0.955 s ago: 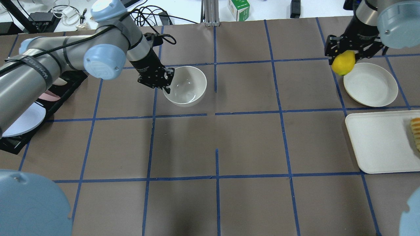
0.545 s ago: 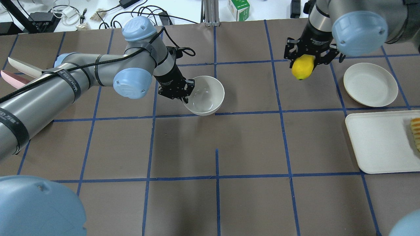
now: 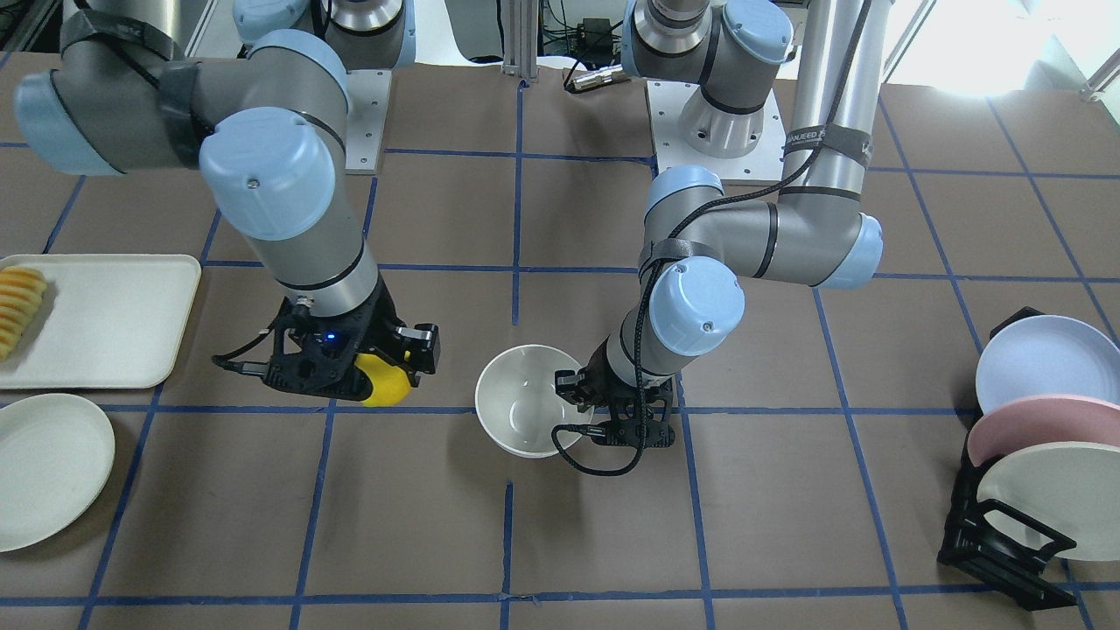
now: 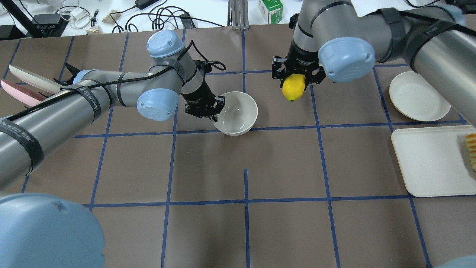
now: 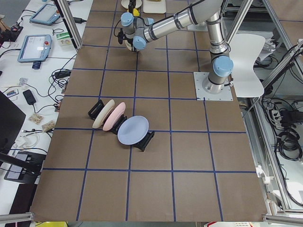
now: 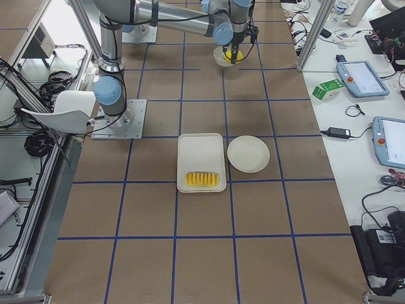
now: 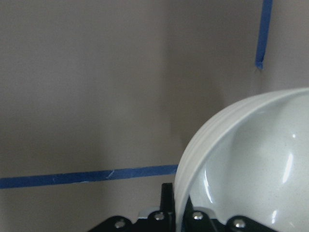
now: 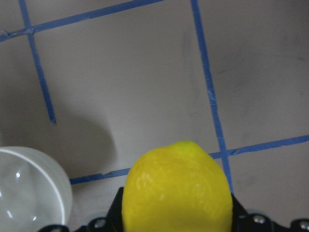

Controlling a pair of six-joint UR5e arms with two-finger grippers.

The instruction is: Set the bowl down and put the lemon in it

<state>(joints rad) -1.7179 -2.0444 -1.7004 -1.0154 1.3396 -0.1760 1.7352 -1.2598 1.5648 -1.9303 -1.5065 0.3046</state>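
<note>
My right gripper needs to let go of the yellow lemon on the inside bottom of the off-white deep bowl (image 3: 521, 425) (image 8: 20, 195).
The off-white deep bowl (image 4: 238, 111) sits near the table's middle. My left gripper (image 4: 214, 111) is shut on the bowl's left rim; the bowl also shows in the front view (image 3: 525, 411) and at the lower right of the left wrist view (image 7: 251, 164). My right gripper (image 4: 295, 80) is shut on the yellow lemon (image 4: 293, 87) and holds it above the table, to the right of the bowl and apart from it. The lemon shows in the front view (image 3: 385, 385) and in the right wrist view (image 8: 176, 191), with the bowl's rim (image 8: 29, 188) at that view's lower left.
A flat off-white plate (image 4: 418, 96) and a white tray (image 4: 431, 160) with a bread roll (image 4: 471, 150) lie at the right. A rack with upright plates (image 3: 1032, 437) stands on my left side. Cables and a green box (image 4: 270, 10) lie beyond the far edge.
My left gripper has carried the bowl to the right and a little nearer. My right gripper has moved left with the lemon, from beside the flat plate toward the bowl.
</note>
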